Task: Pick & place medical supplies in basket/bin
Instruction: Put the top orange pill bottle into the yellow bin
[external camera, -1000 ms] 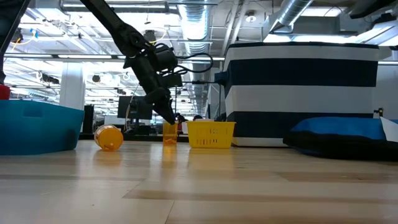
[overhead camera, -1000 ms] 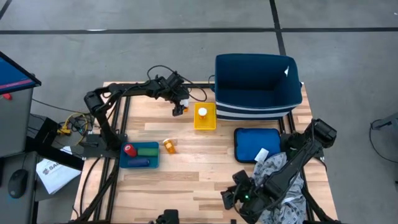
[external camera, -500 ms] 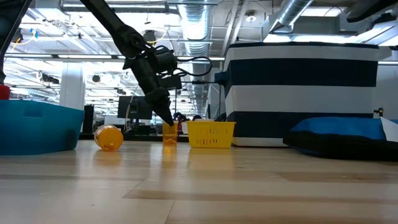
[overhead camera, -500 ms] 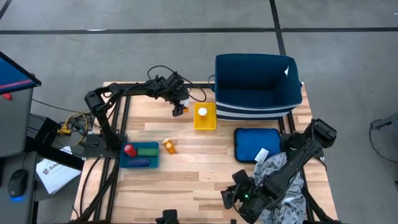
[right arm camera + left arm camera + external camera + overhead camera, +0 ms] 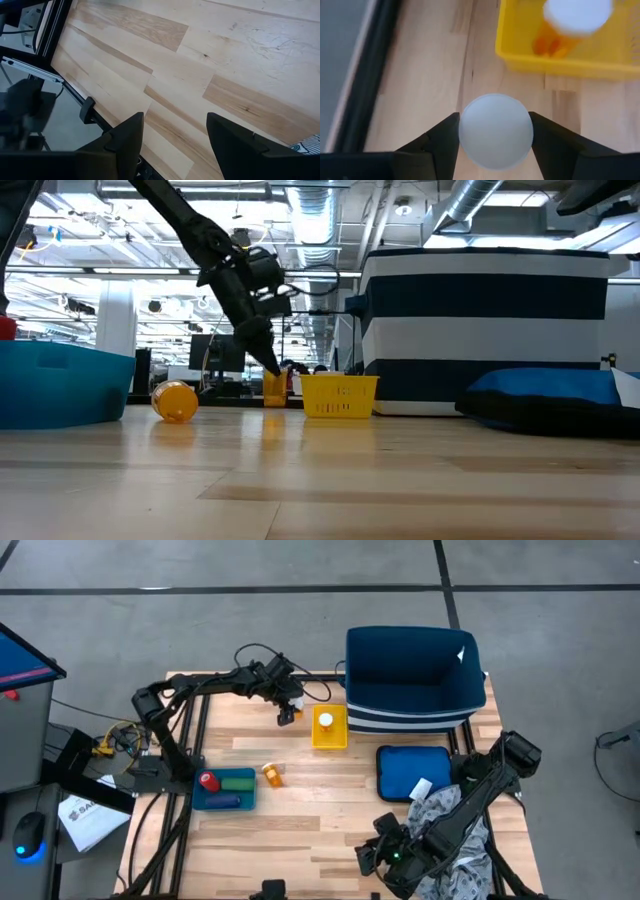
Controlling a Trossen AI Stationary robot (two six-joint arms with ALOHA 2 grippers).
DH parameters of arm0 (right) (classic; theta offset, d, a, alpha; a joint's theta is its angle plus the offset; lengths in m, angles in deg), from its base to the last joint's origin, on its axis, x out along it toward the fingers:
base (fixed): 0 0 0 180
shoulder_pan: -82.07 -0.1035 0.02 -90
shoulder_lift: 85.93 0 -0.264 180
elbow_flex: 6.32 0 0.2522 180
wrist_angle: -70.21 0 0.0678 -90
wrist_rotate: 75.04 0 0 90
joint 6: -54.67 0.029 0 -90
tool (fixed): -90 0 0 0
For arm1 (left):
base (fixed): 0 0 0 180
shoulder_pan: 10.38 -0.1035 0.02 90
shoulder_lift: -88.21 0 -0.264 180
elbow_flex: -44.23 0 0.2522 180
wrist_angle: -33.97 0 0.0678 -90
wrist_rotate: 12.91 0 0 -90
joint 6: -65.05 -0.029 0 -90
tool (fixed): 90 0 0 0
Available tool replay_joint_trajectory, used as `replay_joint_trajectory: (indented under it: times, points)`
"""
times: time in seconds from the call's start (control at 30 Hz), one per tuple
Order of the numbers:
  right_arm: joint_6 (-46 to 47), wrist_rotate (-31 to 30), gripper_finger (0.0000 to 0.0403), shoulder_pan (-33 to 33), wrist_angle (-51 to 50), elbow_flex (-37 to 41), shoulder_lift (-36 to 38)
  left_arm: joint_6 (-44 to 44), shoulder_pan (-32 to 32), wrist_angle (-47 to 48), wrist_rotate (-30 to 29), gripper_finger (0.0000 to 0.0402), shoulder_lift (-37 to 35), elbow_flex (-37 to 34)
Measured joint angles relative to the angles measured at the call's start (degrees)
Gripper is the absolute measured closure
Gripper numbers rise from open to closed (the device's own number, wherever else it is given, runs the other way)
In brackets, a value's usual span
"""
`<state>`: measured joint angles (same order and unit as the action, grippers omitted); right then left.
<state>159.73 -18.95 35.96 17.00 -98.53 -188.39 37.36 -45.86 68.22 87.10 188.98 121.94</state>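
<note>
The robot's left gripper should set the orange pill bottle down in the yellow basket (image 5: 328, 733) (image 5: 622, 32), next to the second bottle that is standing.
My left gripper (image 5: 287, 710) is at the table's far side, just left of the small yellow basket (image 5: 330, 730), shut on an orange pill bottle (image 5: 274, 389) with a white cap. A second bottle (image 5: 326, 720) stands in the basket. A third bottle (image 5: 272, 774) lies on its side mid-table. A red cylinder (image 5: 208, 781) and a blue cylinder (image 5: 225, 801) lie in a blue tray (image 5: 243, 798). My right gripper (image 5: 175, 145) is open over bare wood at the near edge. The grey patterned cloth (image 5: 452, 830) lies under the right arm. My left gripper pinches the pill bottle by its white cap (image 5: 495, 131), one finger (image 5: 440, 142) on each side of the cap. The fingers come from above, slanting down. The bottle hangs upright below them; whether its base is off the table, I cannot tell.
A big blue bin with white stripes (image 5: 415, 675) stands at the far right, behind the yellow basket. A flat blue pouch (image 5: 405, 772) lies in front of it. A green cylinder (image 5: 238, 781) shares the blue tray. Open wood lies between the tray and the pouch.
My left gripper has risen a little, still shut on the pill bottle's cap. Everything else has kept still.
</note>
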Motion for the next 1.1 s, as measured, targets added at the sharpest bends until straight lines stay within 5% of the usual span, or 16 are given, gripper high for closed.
replay_joint_trajectory:
  times: [0.3,0.53,0.73,1.1]
  points:
    - [-0.4,0.0,0.0189,-0.1,0.0,0.0,0.0,3.8,5.1,1.4,0.9,0.0196,-8.2,0.1]
    - [-0.5,-0.3,0.0189,-0.8,0.0,0.0,0.0,7.6,16.8,-0.9,0.7,0.0194,-13.7,0.1]
    - [-0.6,-0.5,0.0189,-1.1,-0.7,0.0,0.0,10.0,24.1,-4.9,-4.9,0.0194,-10.7,0.0]
    - [0.0,-0.6,0.0189,-2.2,0.6,0.0,0.0,10.6,21.1,-8.7,-7.5,0.0193,-3.1,0.0]
